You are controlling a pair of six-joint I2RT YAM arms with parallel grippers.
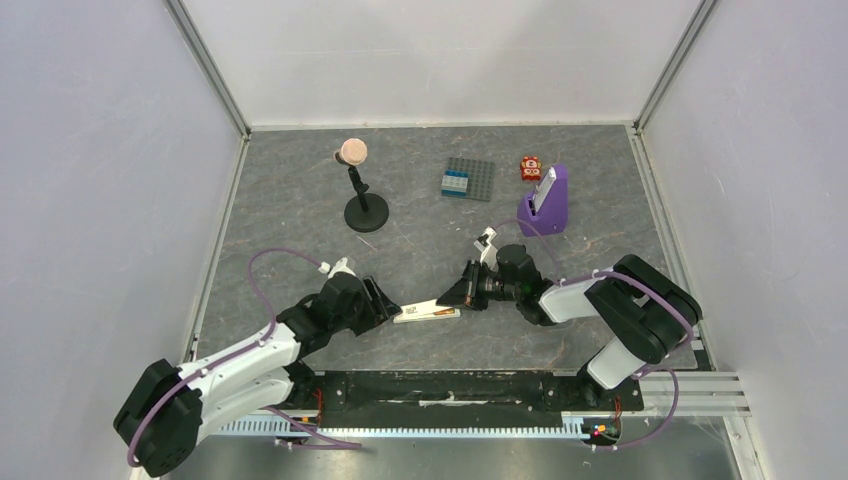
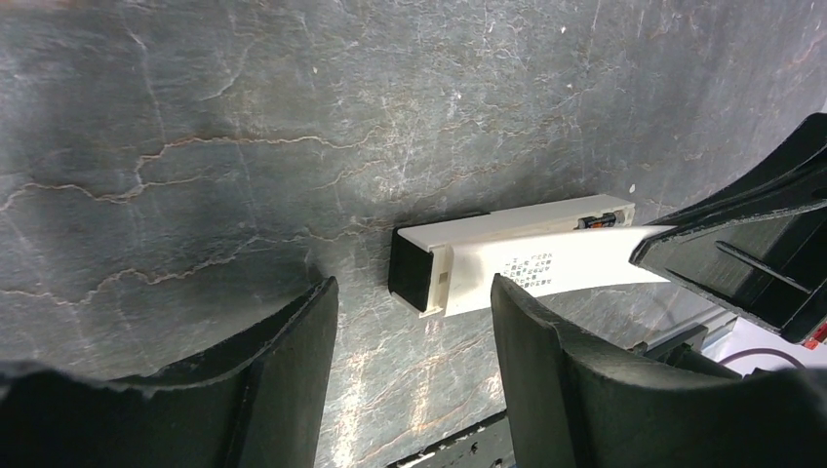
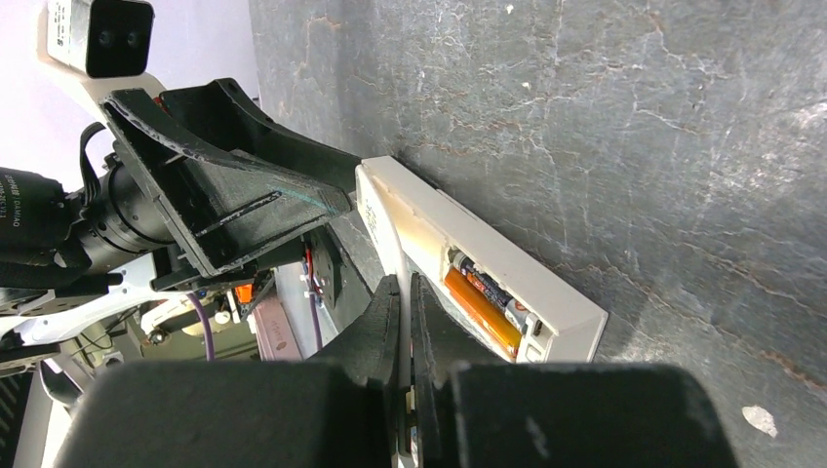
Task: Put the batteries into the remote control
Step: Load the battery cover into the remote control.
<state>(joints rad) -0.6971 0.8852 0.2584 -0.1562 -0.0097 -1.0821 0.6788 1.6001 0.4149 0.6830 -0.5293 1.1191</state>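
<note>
The white battery cover, held over the remote's back now, will be released from my right gripper as it sits over the open hollow of the white remote control [image 1: 431, 309] [image 3: 441, 268].
The white remote control [image 1: 428, 313] lies flat on the dark table between my two grippers, recess side up. In the right wrist view the orange battery [image 3: 480, 314] and the dark grey battery [image 3: 488, 289] lie side by side in its open recess [image 3: 507, 302]. My right gripper [image 3: 403, 292] is shut on a thin white battery cover [image 3: 385, 239], held over the remote's back; the cover's printed label shows in the left wrist view [image 2: 546, 268]. My left gripper [image 2: 413, 322] is open, its fingers just short of the remote's dark end [image 2: 410, 263], not touching it.
At the back right stand a purple wedge stand [image 1: 545, 205] with a pale slab and a small red object [image 1: 530, 167]. A grey studded plate [image 1: 468, 179] and a black stand with a pink ball [image 1: 365, 210] sit at the back. A metal rail [image 1: 450, 390] runs along the front edge.
</note>
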